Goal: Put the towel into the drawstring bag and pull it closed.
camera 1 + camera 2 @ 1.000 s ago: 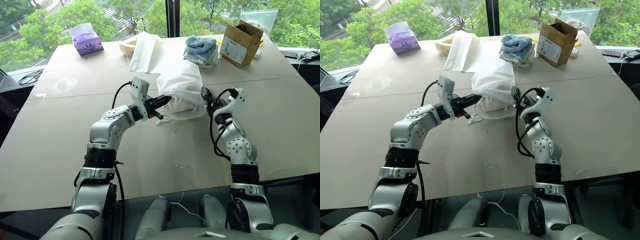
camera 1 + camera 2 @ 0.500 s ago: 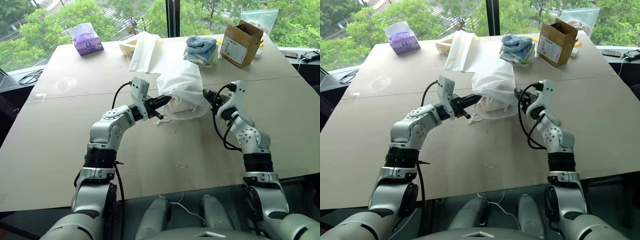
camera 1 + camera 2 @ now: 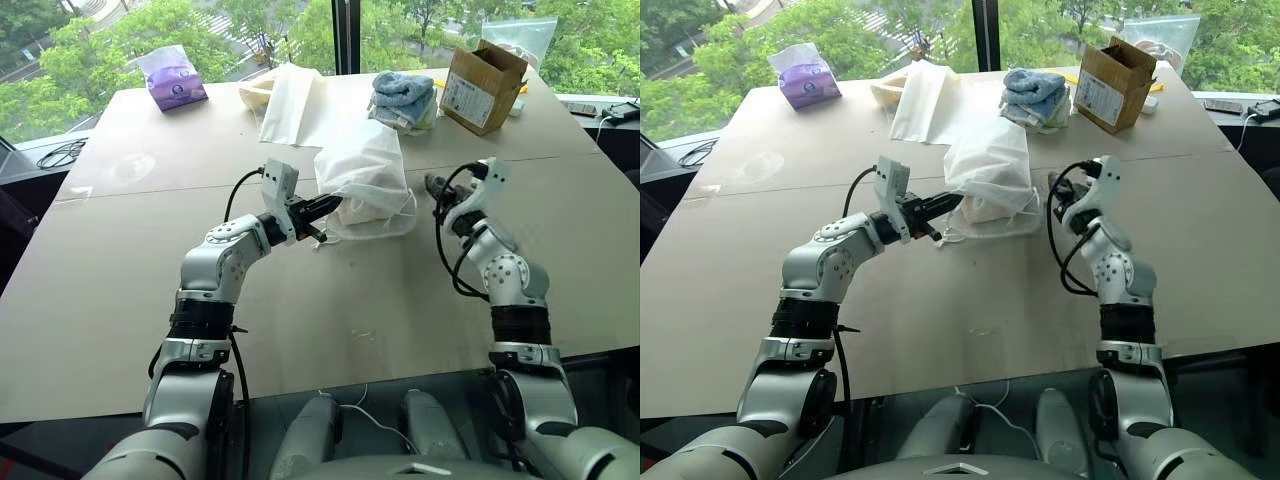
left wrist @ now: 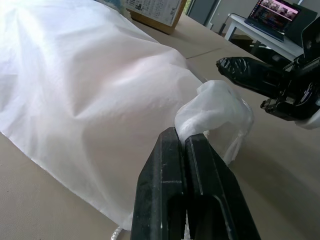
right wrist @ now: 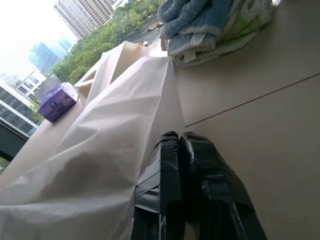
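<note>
My right gripper is shut empty beside the bag's side, so it should open its fingers and take the cord at the bag's opening (image 3: 413,211) before pulling.
The white drawstring bag (image 3: 365,180) lies bulging at the middle of the table, its mouth toward me. My left gripper (image 3: 325,207) is shut on a bunch of the bag's mouth fabric (image 4: 210,107), seen close in the left wrist view. A thin cord end (image 3: 321,242) trails below it. My right gripper (image 3: 432,184) hovers just right of the bag's mouth, fingers (image 5: 170,150) pressed together, and I see nothing between them. The towels are in view.
At the table's far side are a stack of blue and white towels (image 3: 403,98), a cardboard box (image 3: 483,85), cream cloth sheets (image 3: 290,100) and a purple tissue pack (image 3: 172,78). A laptop (image 4: 277,15) sits on a side table to the right.
My right gripper has shut and drawn away to the right from the bag's mouth, rising slightly. The left gripper has kept its hold in place.
</note>
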Controlling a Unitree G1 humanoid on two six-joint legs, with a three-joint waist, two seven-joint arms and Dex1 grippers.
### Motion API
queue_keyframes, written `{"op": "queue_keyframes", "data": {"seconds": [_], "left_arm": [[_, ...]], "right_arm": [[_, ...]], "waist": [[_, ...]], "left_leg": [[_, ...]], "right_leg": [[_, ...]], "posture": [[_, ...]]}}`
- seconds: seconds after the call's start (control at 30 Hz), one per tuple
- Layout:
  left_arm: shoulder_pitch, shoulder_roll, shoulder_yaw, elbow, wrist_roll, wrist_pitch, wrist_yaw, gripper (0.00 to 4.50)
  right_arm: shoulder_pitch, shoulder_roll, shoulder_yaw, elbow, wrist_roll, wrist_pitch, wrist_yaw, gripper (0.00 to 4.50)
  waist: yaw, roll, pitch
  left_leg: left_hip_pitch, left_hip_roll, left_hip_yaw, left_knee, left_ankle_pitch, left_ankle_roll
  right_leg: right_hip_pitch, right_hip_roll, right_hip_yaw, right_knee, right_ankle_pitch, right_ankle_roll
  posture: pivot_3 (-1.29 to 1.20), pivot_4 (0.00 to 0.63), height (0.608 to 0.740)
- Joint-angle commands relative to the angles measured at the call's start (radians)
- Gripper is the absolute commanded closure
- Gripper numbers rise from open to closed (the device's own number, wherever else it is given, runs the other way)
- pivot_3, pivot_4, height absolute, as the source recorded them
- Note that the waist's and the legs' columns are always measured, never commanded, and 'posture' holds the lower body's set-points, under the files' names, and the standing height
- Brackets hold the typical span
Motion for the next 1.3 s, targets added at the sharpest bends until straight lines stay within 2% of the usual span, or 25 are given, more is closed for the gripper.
{"op": "queue_keyframes", "data": {"seconds": [0.03,0.13,0.2,0.23,0.27,0.3,0.33,0.4,0.43,0.63,0.73,0.97,1.3], "left_arm": [[-0.004,0.001,0.016,-0.048,-0.003,-0.020,0.003,4.50],[-0.001,0.000,0.017,-0.052,-0.004,-0.017,0.006,4.50],[0.003,-0.002,0.013,-0.054,-0.003,-0.017,0.005,4.50],[0.004,-0.002,0.011,-0.055,-0.002,-0.016,0.004,4.50],[0.005,-0.002,0.010,-0.055,-0.002,-0.016,0.003,4.50],[0.003,-0.003,0.008,-0.053,-0.001,-0.015,0.002,4.50],[0.000,-0.004,0.007,-0.051,0.000,-0.015,0.001,4.50],[-0.004,-0.004,0.005,-0.049,0.001,-0.015,0.000,4.50],[-0.006,-0.005,0.004,-0.048,0.002,-0.014,0.000,4.50],[-0.005,-0.007,-0.001,-0.054,0.006,-0.018,0.002,4.50],[0.005,-0.010,-0.003,-0.068,0.004,-0.016,0.007,4.50],[0.013,-0.019,-0.002,-0.072,0.004,-0.019,0.013,4.50],[0.005,-0.034,-0.010,-0.057,0.008,-0.032,0.011,4.50]], "right_arm": [[0.008,0.017,-0.063,-0.130,0.046,-0.023,-0.081,4.40],[0.072,0.038,-0.079,-0.236,0.087,0.031,-0.135,4.40],[0.136,0.031,-0.048,-0.315,0.141,0.127,-0.118,4.40],[0.155,0.023,-0.029,-0.338,0.159,0.167,-0.107,3.85],[0.165,0.017,-0.018,-0.352,0.171,0.193,-0.103,3.55],[0.168,0.005,-0.001,-0.358,0.173,0.219,-0.096,2.96],[0.159,-0.019,0.025,-0.348,0.147,0.234,-0.087,2.63],[0.132,-0.070,0.070,-0.318,0.104,0.256,-0.056,1.56],[0.114,-0.101,0.094,-0.302,0.080,0.252,-0.033,1.18],[-0.011,-0.329,0.303,-0.193,-0.142,0.159,0.174,1.18],[-0.054,-0.392,0.373,-0.127,-0.231,0.127,0.229,1.18],[-0.100,-0.444,0.449,-0.068,-0.332,0.080,0.368,1.18],[-0.121,-0.448,0.504,-0.067,-0.464,0.063,0.415,1.18]], "waist": [[0.000,0.000,0.000],[0.001,0.000,0.000],[0.002,0.000,0.000],[0.001,0.000,0.000],[-0.002,0.000,0.000],[-0.003,0.000,0.000],[-0.004,0.000,0.000],[-0.003,0.001,0.000],[-0.001,0.001,0.000],[0.003,0.000,0.000],[0.003,0.000,0.000],[0.002,0.000,0.000],[0.004,0.000,0.000]], "left_leg": [[0.000,0.000,0.000,0.000,0.000,0.000],[0.000,0.000,0.000,0.000,0.000,0.000],[0.000,0.000,0.000,0.000,0.000,0.000],[0.000,0.000,0.000,-0.001,0.000,0.000],[0.000,0.000,0.000,-0.001,0.000,0.000],[0.000,0.000,0.001,0.000,0.000,0.000],[0.000,0.000,0.002,0.000,0.000,0.000],[0.001,0.000,0.003,0.000,0.000,0.000],[0.001,0.000,0.003,0.000,0.000,0.000],[0.000,0.000,0.002,0.000,0.000,0.000],[0.000,0.000,0.001,-0.001,0.000,0.000],[-0.001,0.000,0.001,-0.001,0.000,0.000],[-0.001,0.000,0.001,0.000,0.000,0.000]], "right_leg": [[0.000,0.000,0.000,0.000,0.000,0.000],[0.000,0.000,0.000,0.000,0.000,0.000],[0.000,0.000,0.000,0.000,0.000,0.000],[0.000,0.000,0.000,0.000,0.000,0.000],[0.000,0.000,0.000,0.000,0.000,0.000],[0.000,0.000,0.001,0.000,0.000,0.000],[0.000,0.000,0.002,0.000,0.000,0.000],[0.000,0.001,0.003,0.001,0.000,0.000],[0.000,0.001,0.003,0.001,0.000,0.000],[0.000,0.001,0.001,0.000,0.000,0.000],[0.000,0.000,0.000,-0.001,0.000,0.000],[0.000,0.000,0.001,-0.002,0.000,0.000],[0.000,0.000,0.000,-0.002,0.000,0.000]], "posture": [[0.00,0.150,0.740],[0.00,0.150,0.740],[0.00,0.150,0.740],[0.00,0.150,0.740],[0.00,0.150,0.740],[0.00,0.150,0.740],[0.00,0.150,0.740],[0.00,0.150,0.740],[0.00,0.150,0.740],[0.00,0.150,0.740],[0.00,0.150,0.740],[0.00,0.150,0.740],[0.00,0.150,0.740]]}}
